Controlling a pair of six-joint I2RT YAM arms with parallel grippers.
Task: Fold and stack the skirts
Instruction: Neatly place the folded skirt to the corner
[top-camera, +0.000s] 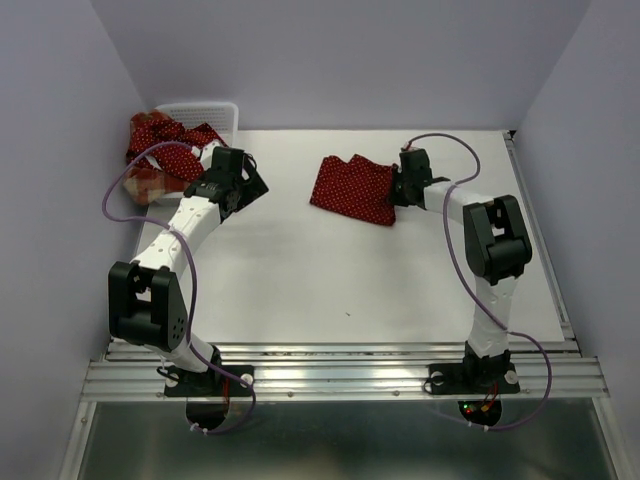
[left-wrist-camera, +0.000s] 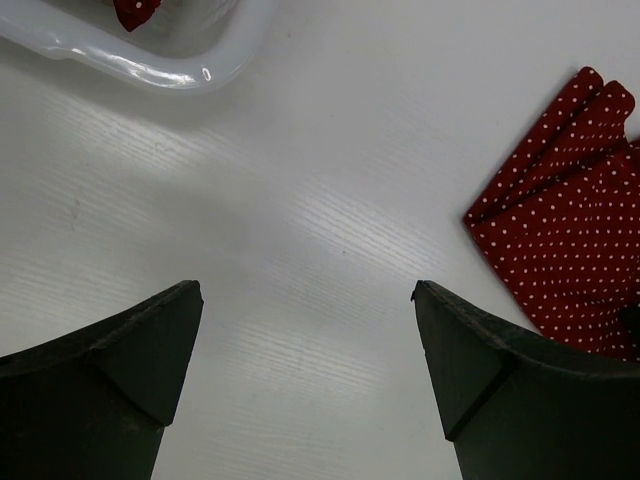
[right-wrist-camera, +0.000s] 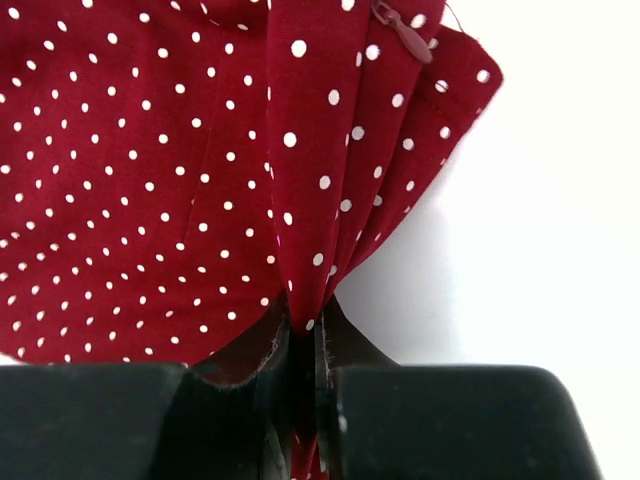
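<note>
My right gripper will release the folded polka-dot skirt at the table's back corner (top-camera: 456, 160), the one that is farthest away from the white mesh basket.
A folded dark red polka-dot skirt (top-camera: 352, 188) lies on the white table (top-camera: 330, 280) at the back middle. My right gripper (top-camera: 398, 188) is shut on its right edge; in the right wrist view the cloth (right-wrist-camera: 200, 150) bunches into the closed jaws of that gripper (right-wrist-camera: 305, 335). A second polka-dot skirt (top-camera: 165, 135) and the red-and-cream plaid skirt (top-camera: 148, 188) hang in and over the white mesh basket (top-camera: 205, 110) at the back left. My left gripper (top-camera: 250, 185) is open and empty over bare table; it also shows in the left wrist view (left-wrist-camera: 305, 300), with the folded skirt (left-wrist-camera: 570, 240) to its right.
The basket's rim (left-wrist-camera: 150, 65) shows at the top left of the left wrist view. Pale walls close in the table on the left, back and right. A metal rail (top-camera: 340, 370) runs along the near edge by the arm bases.
</note>
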